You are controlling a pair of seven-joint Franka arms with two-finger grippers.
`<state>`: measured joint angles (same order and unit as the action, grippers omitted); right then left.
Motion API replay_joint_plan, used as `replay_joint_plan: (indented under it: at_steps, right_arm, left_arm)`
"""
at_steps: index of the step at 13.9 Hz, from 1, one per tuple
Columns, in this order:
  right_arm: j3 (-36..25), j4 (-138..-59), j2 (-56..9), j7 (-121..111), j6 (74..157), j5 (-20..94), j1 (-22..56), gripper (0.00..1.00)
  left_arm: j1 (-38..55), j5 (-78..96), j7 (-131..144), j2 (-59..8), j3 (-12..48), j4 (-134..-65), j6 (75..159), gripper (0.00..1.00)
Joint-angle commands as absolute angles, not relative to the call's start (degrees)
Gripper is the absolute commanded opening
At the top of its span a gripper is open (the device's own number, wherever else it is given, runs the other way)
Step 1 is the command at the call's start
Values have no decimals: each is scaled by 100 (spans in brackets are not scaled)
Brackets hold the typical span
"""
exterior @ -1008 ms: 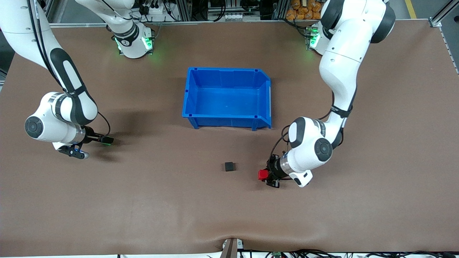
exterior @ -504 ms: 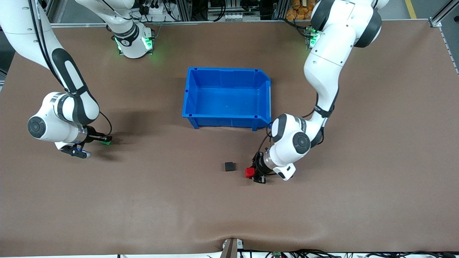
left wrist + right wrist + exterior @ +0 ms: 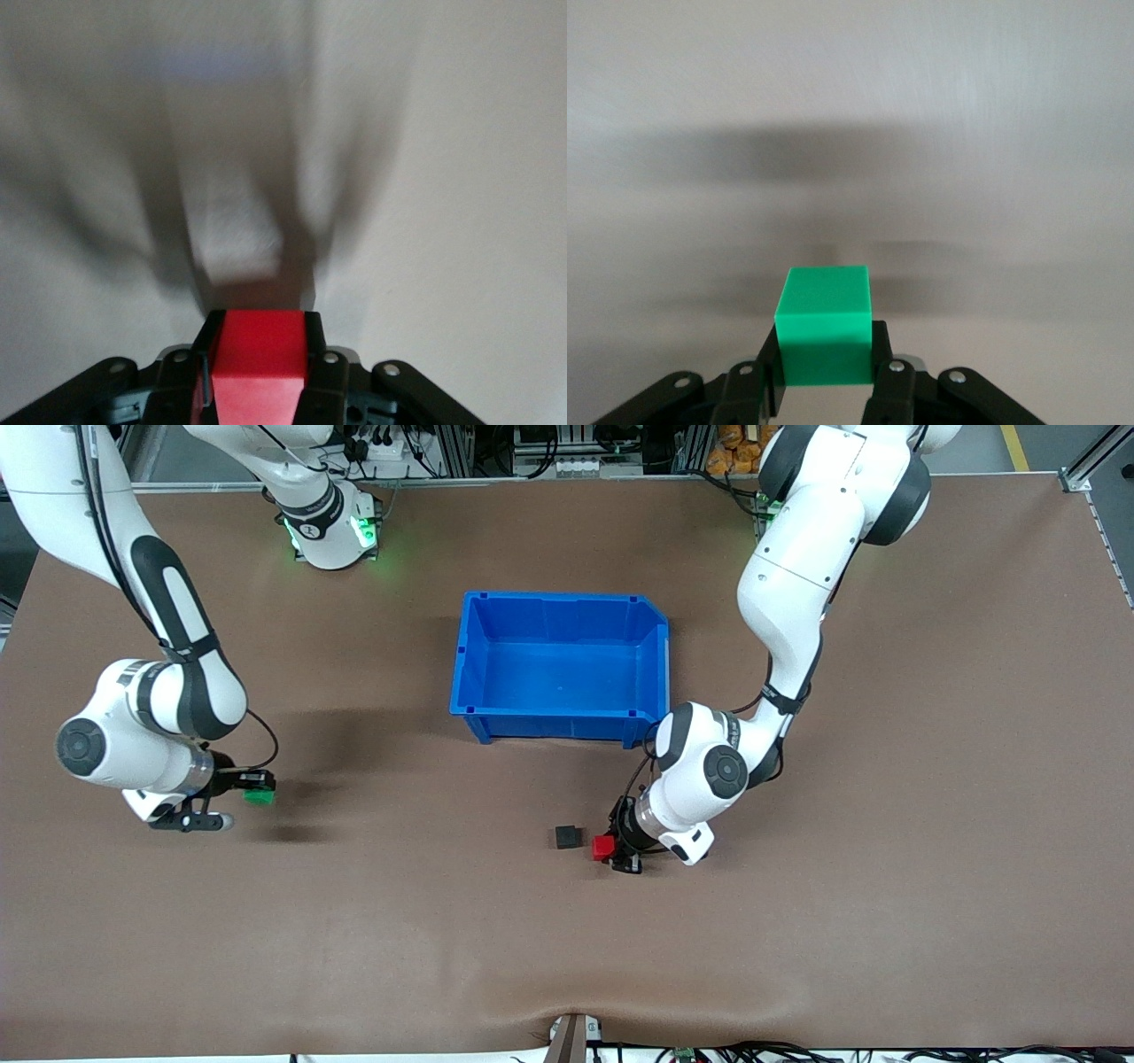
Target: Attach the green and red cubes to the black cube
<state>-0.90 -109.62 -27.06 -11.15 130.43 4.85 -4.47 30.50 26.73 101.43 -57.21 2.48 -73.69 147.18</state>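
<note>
Next, I set the red cube on the brown table (image 3: 584, 836), against the black cube's side facing my left gripper.
The black cube (image 3: 567, 836) sits on the brown table, nearer the front camera than the blue bin. My left gripper (image 3: 609, 849) is shut on the red cube (image 3: 603, 847) and holds it low, close beside the black cube on the left arm's side, a small gap between them. In the left wrist view the red cube (image 3: 259, 365) sits between the black fingers (image 3: 317, 363). My right gripper (image 3: 255, 788) is shut on the green cube (image 3: 260, 795) near the right arm's end of the table. The right wrist view shows the green cube (image 3: 825, 324) clamped between the fingers (image 3: 886, 363).
An empty blue bin (image 3: 468, 657) stands at the table's middle, farther from the front camera than the black cube. The left arm's elbow (image 3: 709, 766) hangs close to the bin's corner. Cables run along the table's near edge (image 3: 576, 1036).
My left gripper has carried the red cube toward the black cube, from well apart to close beside it. My right gripper with the green cube has shifted slightly and lifted a little.
</note>
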Motion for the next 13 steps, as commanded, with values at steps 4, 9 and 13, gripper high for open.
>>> replay_joint_plan:
  at_steps: [4, 9, 13]
  right_arm:
    - [-44, -10030, -2917, -2784, 13025, 510, 359, 2]
    - [-44, -9081, -3752, -5014, 13078, 501, 957, 2]
    - [-44, -8632, -4331, -6265, 13550, 501, 1536, 3]
  left_arm:
    - [3190, 2786, 10266, -5818, 211, -7242, 14801, 11]
    - [3190, 2786, 10283, -5810, 237, -7242, 14801, 12]
    - [3269, 2786, 10310, -5818, 237, -7242, 14801, 12]
